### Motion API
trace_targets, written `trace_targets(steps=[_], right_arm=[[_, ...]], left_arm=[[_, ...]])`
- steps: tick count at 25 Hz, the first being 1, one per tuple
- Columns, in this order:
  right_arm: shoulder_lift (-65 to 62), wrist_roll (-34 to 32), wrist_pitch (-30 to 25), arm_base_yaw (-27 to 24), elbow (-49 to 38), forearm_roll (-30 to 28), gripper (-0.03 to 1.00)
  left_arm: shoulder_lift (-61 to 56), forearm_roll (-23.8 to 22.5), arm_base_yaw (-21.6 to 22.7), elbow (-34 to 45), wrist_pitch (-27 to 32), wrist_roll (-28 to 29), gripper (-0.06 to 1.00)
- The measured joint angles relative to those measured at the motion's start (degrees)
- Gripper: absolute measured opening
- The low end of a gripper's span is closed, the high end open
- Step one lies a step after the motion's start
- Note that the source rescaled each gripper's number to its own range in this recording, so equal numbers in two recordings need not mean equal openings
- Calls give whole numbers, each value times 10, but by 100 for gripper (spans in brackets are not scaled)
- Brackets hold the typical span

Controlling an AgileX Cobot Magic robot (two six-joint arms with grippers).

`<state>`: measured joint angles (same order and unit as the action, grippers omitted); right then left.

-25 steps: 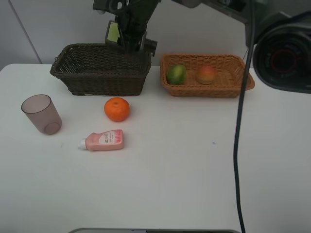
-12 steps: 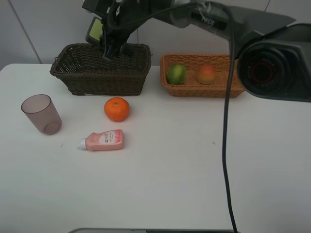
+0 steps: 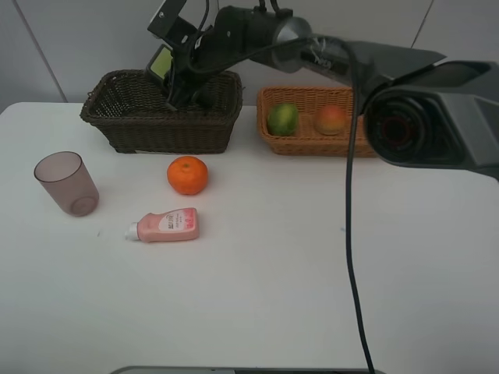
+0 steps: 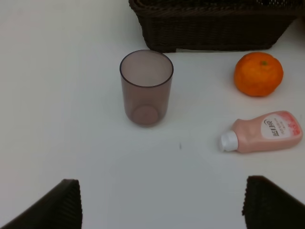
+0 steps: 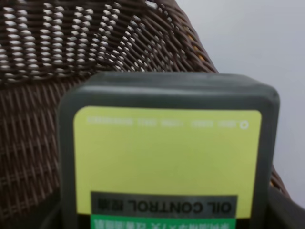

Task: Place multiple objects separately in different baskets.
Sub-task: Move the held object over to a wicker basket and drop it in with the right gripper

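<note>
The robot's right gripper will release the dark pump bottle inside the dark brown basket, midway (image 3: 162,111) along the basket's far side. The bottle is now tilted over that basket.
My right gripper (image 3: 181,80) reaches across to the left and is shut on the dark pump bottle (image 3: 161,61) with its yellow-green label (image 5: 167,157). It holds the bottle tilted over the dark brown basket (image 3: 117,118), whose weave (image 5: 71,57) fills the right wrist view. The light tan basket (image 3: 335,145) holds the green fruit (image 3: 283,119) and the peach-like fruit (image 3: 331,119). On the table lie the orange (image 3: 187,175), the pink bottle (image 3: 165,226) on its side, and the upright mauve cup (image 3: 66,183). My left gripper (image 4: 162,202) stands open, back from the cup (image 4: 146,88).
The right arm's cable (image 3: 348,234) hangs down over the right half of the table. In the left wrist view the orange (image 4: 258,74) and the pink bottle (image 4: 267,138) sit beside the cup, in front of the dark basket (image 4: 214,33).
The right arm has carried the pump bottle leftward over the dark basket and lowered it slightly. The left gripper and the table objects have not moved.
</note>
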<state>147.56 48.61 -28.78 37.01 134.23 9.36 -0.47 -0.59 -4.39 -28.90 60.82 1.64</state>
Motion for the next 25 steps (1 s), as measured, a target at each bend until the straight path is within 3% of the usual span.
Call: trace_targets(steps=[9, 19, 21, 25], right_arm=[[23, 0, 26, -14, 0, 56, 14], [23, 0, 36, -23, 0, 67, 14], [23, 0, 36, -23, 0, 67, 19], [23, 0, 48, -23, 0, 77, 42]], left_arm=[[0, 0, 0, 0, 0, 0, 81], [0, 0, 0, 0, 0, 0, 81], [0, 0, 0, 0, 0, 0, 81], [0, 0, 0, 0, 0, 0, 81]])
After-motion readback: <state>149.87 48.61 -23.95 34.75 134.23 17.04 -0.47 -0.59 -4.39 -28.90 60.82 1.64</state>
